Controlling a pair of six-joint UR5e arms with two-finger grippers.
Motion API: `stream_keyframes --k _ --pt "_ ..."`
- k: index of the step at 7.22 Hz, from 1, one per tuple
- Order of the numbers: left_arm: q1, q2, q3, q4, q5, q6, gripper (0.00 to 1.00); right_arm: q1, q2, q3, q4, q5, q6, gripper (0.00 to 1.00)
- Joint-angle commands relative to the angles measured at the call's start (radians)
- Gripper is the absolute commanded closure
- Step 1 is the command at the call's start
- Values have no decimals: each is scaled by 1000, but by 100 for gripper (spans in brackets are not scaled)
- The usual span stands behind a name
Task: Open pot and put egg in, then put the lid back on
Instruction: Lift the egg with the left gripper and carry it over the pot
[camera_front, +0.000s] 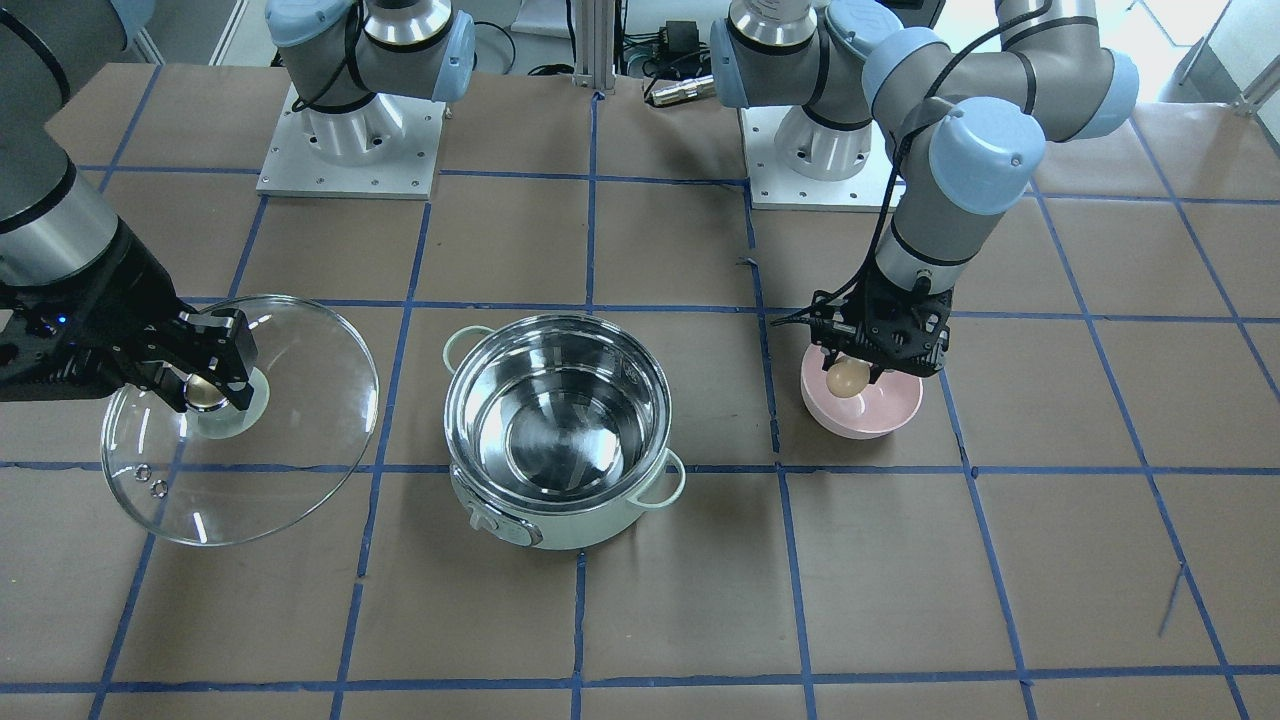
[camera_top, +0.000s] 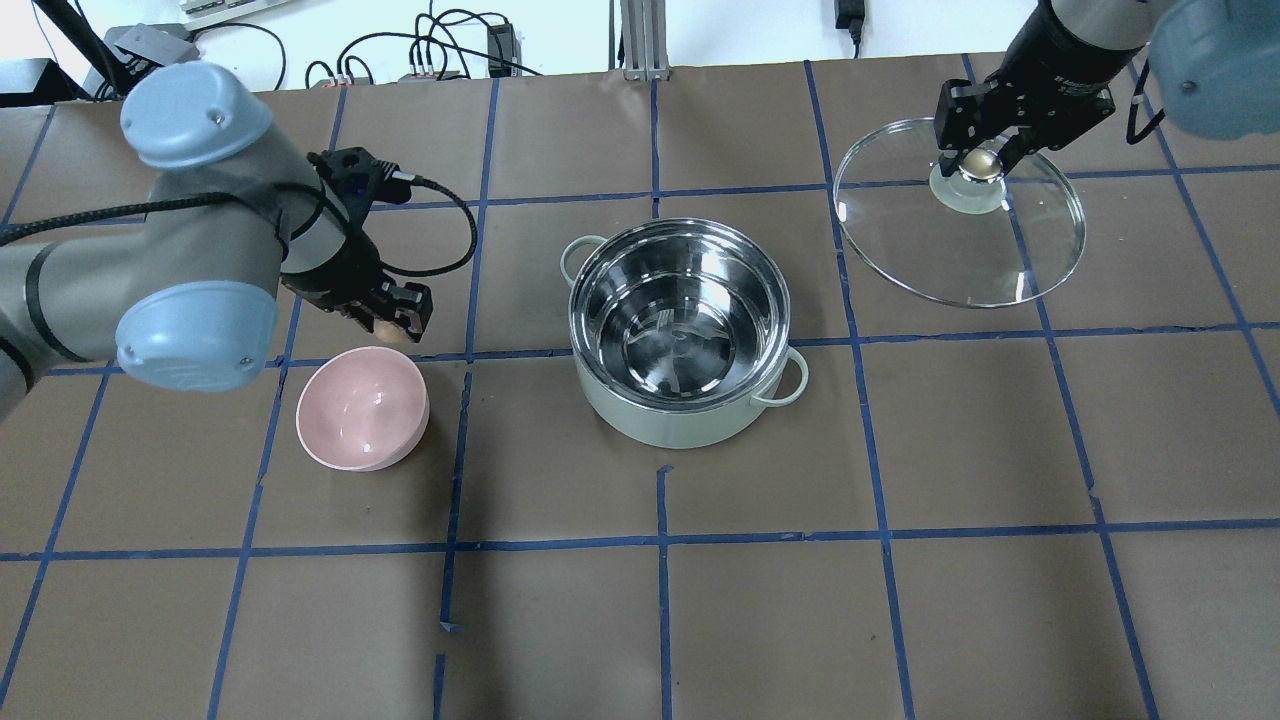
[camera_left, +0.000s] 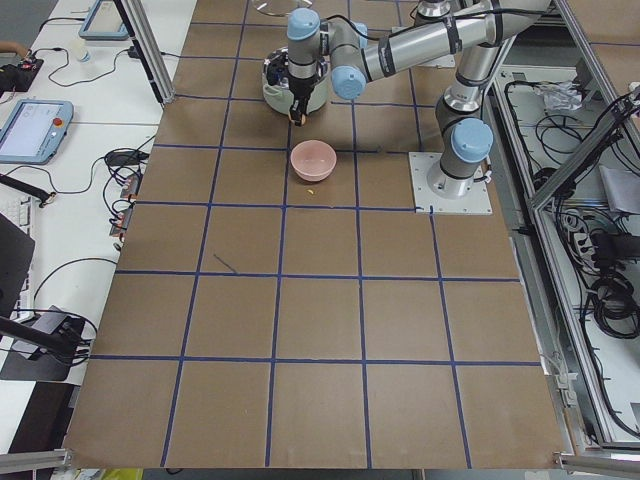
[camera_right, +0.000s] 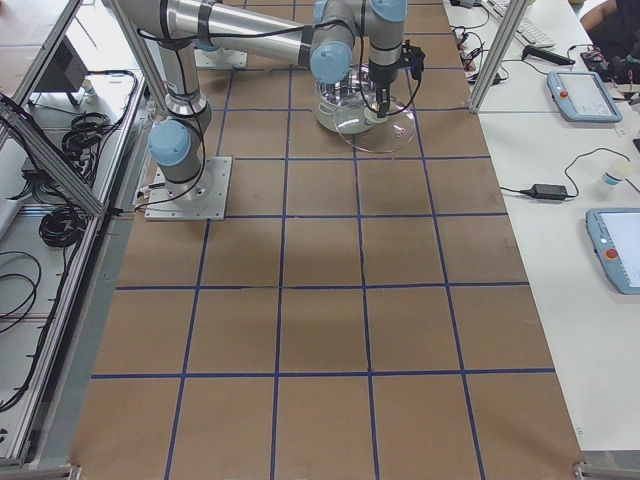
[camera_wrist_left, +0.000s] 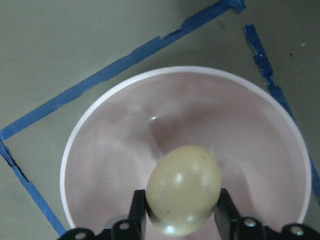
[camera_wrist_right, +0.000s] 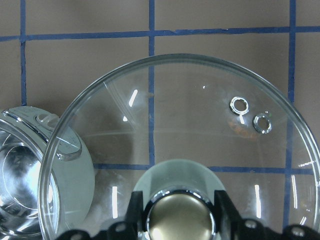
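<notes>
Next, I release the tan egg, now held just above the pink bowl, from my left gripper in the pot's steel bowl (camera_front: 615, 428), on the side nearest the pink bowl.
The mint-green pot (camera_top: 684, 330) stands open mid-table, its steel bowl bare; it also shows in the front view (camera_front: 560, 430). My left gripper (camera_front: 850, 375) is shut on the tan egg (camera_wrist_left: 184, 189) and holds it just above the pink bowl (camera_front: 880, 405); in the overhead view the left gripper (camera_top: 385, 322) hides most of the egg. My right gripper (camera_top: 978, 160) is shut on the knob of the glass lid (camera_top: 960, 225) and holds the lid in the air, off to the pot's side. The front view shows the right gripper (camera_front: 205, 390) and the lid (camera_front: 270, 440).
The pink bowl (camera_top: 362, 408) sits on the table on the robot's left of the pot. Blue tape lines grid the brown tabletop. The two arm bases (camera_front: 350, 140) stand at the robot's edge. The pot's control knob (camera_front: 490, 525) faces the operators' side.
</notes>
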Motion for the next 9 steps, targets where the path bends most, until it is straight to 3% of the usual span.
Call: stream_keyframes --k 1,4,9 --pt "-135 -56 136 -57 -4 -238 77 -1 0 1 -2 0 -7 56" --pt "-318 -230 294 -37 2 -540 77 -1 2 2 0 2 -7 56" --pt "-384 -290 264 -26 31 -608 76 -3 2 7 -2 0 -16 56"
